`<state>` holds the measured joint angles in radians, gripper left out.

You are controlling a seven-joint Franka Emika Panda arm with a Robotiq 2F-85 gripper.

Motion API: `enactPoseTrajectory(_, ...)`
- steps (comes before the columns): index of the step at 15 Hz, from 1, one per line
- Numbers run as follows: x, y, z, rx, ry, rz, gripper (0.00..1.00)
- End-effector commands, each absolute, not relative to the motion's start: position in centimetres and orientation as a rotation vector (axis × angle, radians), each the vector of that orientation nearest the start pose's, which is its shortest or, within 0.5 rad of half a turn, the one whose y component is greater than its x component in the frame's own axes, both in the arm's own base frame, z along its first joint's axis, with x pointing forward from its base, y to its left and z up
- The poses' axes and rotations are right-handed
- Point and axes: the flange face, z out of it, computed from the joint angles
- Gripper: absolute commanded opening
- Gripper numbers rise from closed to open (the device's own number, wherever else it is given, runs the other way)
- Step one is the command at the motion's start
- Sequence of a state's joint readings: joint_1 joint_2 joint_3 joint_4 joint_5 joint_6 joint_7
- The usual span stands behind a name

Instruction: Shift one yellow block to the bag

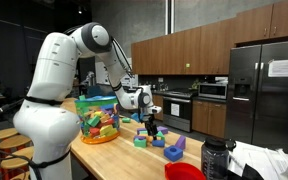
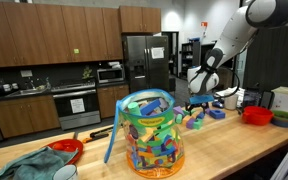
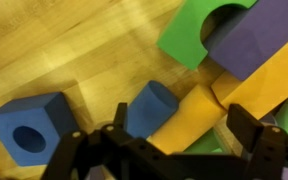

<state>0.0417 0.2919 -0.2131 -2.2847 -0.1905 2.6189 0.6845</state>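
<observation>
The gripper I use will close on the body of the long yellow block (image 1: 150,132) (image 3: 186,124) next to the blue cylinder, and it will leave the yellow block beside the purple block.
In the wrist view my gripper (image 3: 177,122) is open, its two dark fingers on either side of a long yellow block (image 3: 189,118) that lies on the wooden counter. A second yellow block (image 3: 269,75) lies beside it, under a purple block (image 3: 254,35). In both exterior views the gripper (image 1: 150,120) (image 2: 196,100) hangs low over the block pile. The bag (image 2: 150,130) (image 1: 97,118) is clear plastic with a blue rim, full of multicoloured blocks, and stands apart from the pile.
A blue block with a hole (image 3: 29,125), a blue cylinder (image 3: 149,103) and a green arch block (image 3: 199,30) lie around the yellow block. A red bowl (image 1: 185,172) (image 2: 256,115) and a blue strap (image 2: 111,140) are on the counter.
</observation>
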Motion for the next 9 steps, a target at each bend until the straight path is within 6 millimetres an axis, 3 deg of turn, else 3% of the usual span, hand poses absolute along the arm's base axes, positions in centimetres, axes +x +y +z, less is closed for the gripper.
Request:
enactPoseTrajectory(1,53.3,-9.6,22.9,-3.107,1.127,-0.160,1.00)
enactPoseTrajectory(9,53.9,-11.4,22.4,-3.112,1.199,-0.183,1.00)
